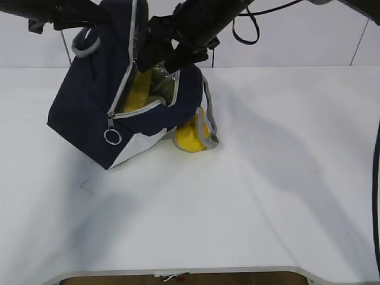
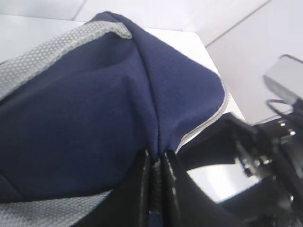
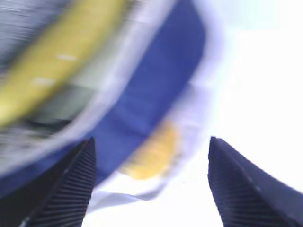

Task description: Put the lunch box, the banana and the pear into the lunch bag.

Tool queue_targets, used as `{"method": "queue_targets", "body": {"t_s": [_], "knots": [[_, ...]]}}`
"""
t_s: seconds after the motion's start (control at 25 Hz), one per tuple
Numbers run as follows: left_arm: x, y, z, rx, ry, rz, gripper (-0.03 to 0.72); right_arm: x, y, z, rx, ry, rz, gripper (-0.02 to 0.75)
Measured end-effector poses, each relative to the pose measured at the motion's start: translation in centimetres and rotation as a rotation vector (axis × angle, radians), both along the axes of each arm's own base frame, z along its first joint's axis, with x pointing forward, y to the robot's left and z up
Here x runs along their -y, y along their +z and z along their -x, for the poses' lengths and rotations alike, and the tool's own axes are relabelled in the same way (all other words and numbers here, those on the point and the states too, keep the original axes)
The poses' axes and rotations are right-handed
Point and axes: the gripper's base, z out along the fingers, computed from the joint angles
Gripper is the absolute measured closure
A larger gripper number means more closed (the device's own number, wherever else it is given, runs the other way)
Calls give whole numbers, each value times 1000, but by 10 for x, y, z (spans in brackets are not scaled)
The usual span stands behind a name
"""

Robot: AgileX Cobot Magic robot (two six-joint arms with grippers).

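Note:
The robot's right gripper will next move to the pear's narrow top (image 1: 196, 120) (image 3: 163, 141) beside the lunch bag's grey handle and close there, as the pear is still outside.
The navy lunch bag (image 1: 89, 113) stands tilted at the back left with its zipper open. The banana (image 1: 139, 89) lies inside the opening, with the pale green lunch box (image 1: 162, 83) next to it. The pear (image 1: 190, 138) sits on the table at the bag's right foot, partly behind a grey handle (image 1: 209, 122). My left gripper (image 2: 156, 163) is shut on a fold of the bag's (image 2: 94, 118) top fabric. My right gripper (image 1: 157, 58) is open and empty at the bag's mouth. The blurred right wrist view shows its fingers (image 3: 71, 184) apart over the banana (image 3: 61, 52) and pear (image 3: 154, 151).
The white table (image 1: 249, 196) stretches to the front and right of the bag. The zipper's ring pull (image 1: 112, 136) hangs at the bag's front corner. A black cable (image 1: 375, 178) runs down the right edge.

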Motion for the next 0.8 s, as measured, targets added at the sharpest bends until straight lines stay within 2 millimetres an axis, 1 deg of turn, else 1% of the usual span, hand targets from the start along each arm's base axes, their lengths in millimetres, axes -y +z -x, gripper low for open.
{"method": "queue_targets", "body": {"t_s": [0.16,0.24,0.36,0.48,0.6,0.8], "knots": [[-15,0,-3,1,37,0,676,17,0,-3,26,-107,186,156],[-19,0,-4,2,46,-6,676,27,2,-4,47,-175,281,156],[-24,-2,-4,2,51,-34,676,39,8,-2,71,-238,369,158],[-29,-5,-5,5,67,-82,676,45,12,4,71,-256,403,164],[-34,-9,-7,-9,101,-131,676,48,3,9,30,-256,426,171],[-38,-16,-8,-27,118,-187,676,50,-24,16,-61,-240,473,176]]}}
